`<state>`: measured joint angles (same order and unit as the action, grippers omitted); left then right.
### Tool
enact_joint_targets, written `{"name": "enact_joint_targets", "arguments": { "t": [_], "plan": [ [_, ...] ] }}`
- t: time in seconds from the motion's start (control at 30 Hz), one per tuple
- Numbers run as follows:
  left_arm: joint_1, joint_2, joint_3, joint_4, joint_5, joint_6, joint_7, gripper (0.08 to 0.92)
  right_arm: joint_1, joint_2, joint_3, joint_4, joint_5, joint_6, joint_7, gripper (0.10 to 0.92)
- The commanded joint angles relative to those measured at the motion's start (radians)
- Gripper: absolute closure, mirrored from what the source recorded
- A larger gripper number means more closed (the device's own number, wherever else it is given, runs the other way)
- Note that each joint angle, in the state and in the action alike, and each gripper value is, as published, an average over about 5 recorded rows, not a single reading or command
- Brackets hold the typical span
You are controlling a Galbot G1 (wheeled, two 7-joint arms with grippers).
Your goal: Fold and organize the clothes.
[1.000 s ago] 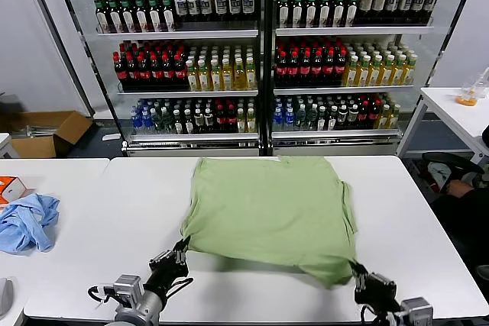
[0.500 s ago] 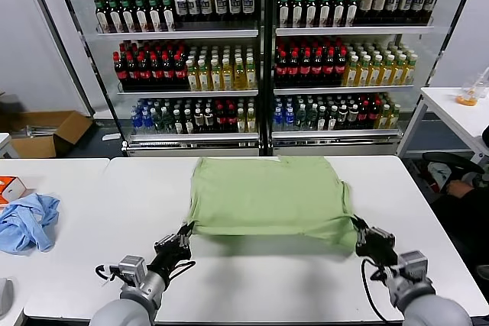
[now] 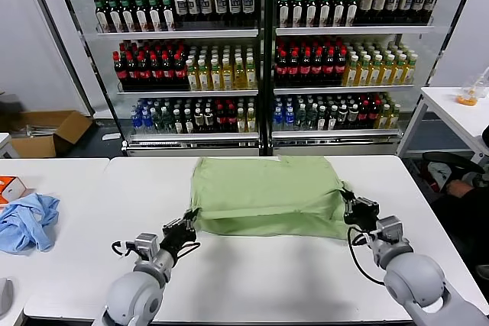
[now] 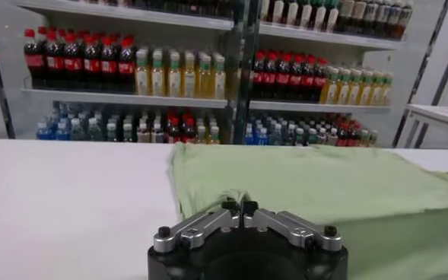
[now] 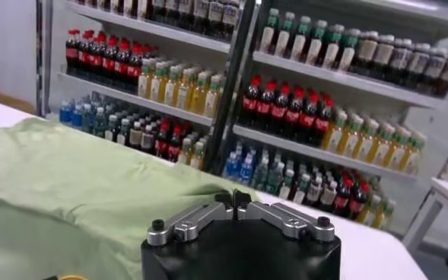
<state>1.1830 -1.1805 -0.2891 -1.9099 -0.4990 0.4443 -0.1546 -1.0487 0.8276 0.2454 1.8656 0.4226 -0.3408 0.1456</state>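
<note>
The T-shirt's far side lies at the table's far edge, so my left gripper and my right gripper will take the near corners (image 3: pixel 208 228) and pull the T-shirt closer.
The clothes are one light green T-shirt (image 3: pixel 263 192) lying across the middle of the white table (image 3: pixel 252 280), doubled over, with its near layer lifted. My left gripper (image 3: pixel 189 222) is shut on the lifted edge at the shirt's near left corner. My right gripper (image 3: pixel 348 205) is shut on the near right corner. In the left wrist view the gripper (image 4: pixel 239 205) pinches green cloth, and the shirt (image 4: pixel 330 179) spreads out beyond it. In the right wrist view the gripper (image 5: pixel 233 198) pinches the shirt (image 5: pixel 71 186) in the same way.
A crumpled light blue garment (image 3: pixel 27 221) and an orange box (image 3: pixel 10 187) lie on the table to the left. Drink coolers (image 3: pixel 263 51) full of bottles stand behind the table. A cardboard box (image 3: pixel 47 130) sits on the floor, and a person's hand (image 3: pixel 460 186) shows at the right.
Both grippers have moved away from me toward the coolers, carrying the shirt's near edge up and over the rest. The visible shirt is shorter front to back.
</note>
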Motion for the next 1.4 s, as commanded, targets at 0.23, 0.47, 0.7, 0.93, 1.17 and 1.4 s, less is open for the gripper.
{"name": "enact_joint_targets", "arguments": {
  "t": [0.23,0.47,0.7,0.93,1.17,1.4],
  "plan": [
    [-0.158,-0.037,0.068,0.193,0.068,-0.015,-0.031,0.906,0.130,0.028,-0.108,-0.128,-0.085,-0.011,-0.002,0.907],
    [-0.103,-0.055,0.047,0.169,0.098,-0.022,-0.062,0.831,0.053,0.046,-0.073,-0.086,-0.097,-0.052,-0.006,0.740],
    [-0.027,-0.066,0.010,0.118,0.101,-0.027,-0.078,0.634,-0.125,0.060,0.061,0.001,-0.021,-0.086,0.031,0.550],
    [-0.032,-0.069,0.014,0.165,0.094,-0.025,-0.075,0.444,-0.202,0.077,0.167,0.014,0.150,-0.179,0.078,0.351],
    [-0.044,-0.070,0.026,0.180,0.093,-0.029,-0.069,0.257,-0.186,0.098,0.121,-0.034,0.257,-0.239,0.097,0.211],
    [-0.042,-0.069,0.032,0.192,0.086,-0.027,-0.060,0.388,-0.167,0.109,0.074,-0.053,0.281,-0.239,0.093,0.318]
  ]
}}
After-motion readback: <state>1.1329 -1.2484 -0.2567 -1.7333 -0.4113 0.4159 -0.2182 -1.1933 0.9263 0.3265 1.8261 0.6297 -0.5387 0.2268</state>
